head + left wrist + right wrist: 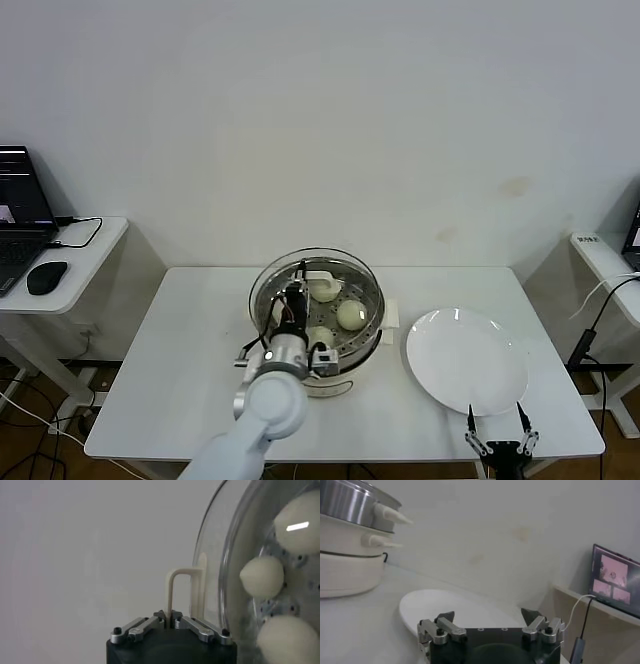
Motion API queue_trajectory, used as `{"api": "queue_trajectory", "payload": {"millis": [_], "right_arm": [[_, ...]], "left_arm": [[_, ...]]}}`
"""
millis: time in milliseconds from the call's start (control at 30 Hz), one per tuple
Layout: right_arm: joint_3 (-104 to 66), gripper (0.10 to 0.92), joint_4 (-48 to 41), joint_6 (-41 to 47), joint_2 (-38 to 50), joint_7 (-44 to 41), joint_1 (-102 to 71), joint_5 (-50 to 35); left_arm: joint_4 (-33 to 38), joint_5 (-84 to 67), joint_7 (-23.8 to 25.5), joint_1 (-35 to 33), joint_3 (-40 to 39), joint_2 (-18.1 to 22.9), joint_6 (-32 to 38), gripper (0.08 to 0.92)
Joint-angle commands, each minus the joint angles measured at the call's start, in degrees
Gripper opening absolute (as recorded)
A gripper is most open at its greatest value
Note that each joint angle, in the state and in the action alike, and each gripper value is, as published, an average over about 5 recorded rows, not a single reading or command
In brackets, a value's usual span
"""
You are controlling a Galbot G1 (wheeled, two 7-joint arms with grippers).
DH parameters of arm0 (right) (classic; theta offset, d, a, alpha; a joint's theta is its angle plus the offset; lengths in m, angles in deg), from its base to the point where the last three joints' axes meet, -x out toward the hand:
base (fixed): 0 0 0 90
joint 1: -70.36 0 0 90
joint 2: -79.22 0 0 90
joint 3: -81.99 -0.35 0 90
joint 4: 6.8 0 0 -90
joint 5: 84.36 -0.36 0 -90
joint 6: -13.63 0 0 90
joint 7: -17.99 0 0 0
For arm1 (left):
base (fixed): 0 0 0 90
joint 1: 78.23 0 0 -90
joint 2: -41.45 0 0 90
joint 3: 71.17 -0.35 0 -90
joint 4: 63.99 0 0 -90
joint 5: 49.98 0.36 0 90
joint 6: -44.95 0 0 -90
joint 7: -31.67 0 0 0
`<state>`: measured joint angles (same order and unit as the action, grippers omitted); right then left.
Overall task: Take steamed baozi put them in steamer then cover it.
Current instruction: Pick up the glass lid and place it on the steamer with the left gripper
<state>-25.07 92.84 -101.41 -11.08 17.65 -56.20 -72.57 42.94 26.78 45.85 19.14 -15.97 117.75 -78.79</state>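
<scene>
I should let go of the glass cover with my left gripper on the steamer's rim, centred over the steamed baozi (320, 309).
The steamer (360, 345) stands mid-table on its cream pot base (345, 570). The glass cover (265, 285) lies over it; whether it rests on the rim I cannot tell. My left gripper (296, 298) is above the steamer, shut on the cover's cream bar handle (172, 587), which is pinched between the fingertips of the left gripper (168, 614). Through the glass (215, 580) I see three steamed baozi (262, 576) (300, 522) (285, 640) on the perforated floor, also in the head view (351, 314) (325, 290). My right gripper (500, 437) waits open and holds nothing at the table's front right.
A flat white plate (467, 360) with nothing on it lies right of the steamer, just beyond the right gripper (488, 614). A side table with a laptop (20, 225) and mouse stands far left. Another desk edge (600, 250) is at the right.
</scene>
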Motion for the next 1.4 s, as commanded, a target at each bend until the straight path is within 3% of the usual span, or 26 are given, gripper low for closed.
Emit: {"api": "queue_trajectory", "payload": {"millis": [33, 1033, 1133, 1400], "right_arm": [[0.0, 0.823, -0.3, -0.2, -0.1, 0.1, -0.1, 0.4], [0.6, 0.823, -0.7, -0.7, 0.0, -0.4, -0.2, 0.5], [0.8, 0.823, -0.8, -0.7, 0.0, -0.4, -0.2, 0.5], [1.4, 0.823, -1.1, -0.7, 0.0, -0.4, -0.1, 1.0]], "left_arm": [[-4.0, 2.3, 1.2, 0.8, -1.3, 3.5, -0.8, 0.143], [-6.1, 3.2, -0.6, 0.4, -2.2, 3.9, -0.2, 0.147], [-5.5, 2.8, -0.9, 0.0, -1.9, 3.4, -0.2, 0.194], [2.0, 0.0, -2.2, -3.2, -1.4, 0.5, -0.3, 0.424]]}}
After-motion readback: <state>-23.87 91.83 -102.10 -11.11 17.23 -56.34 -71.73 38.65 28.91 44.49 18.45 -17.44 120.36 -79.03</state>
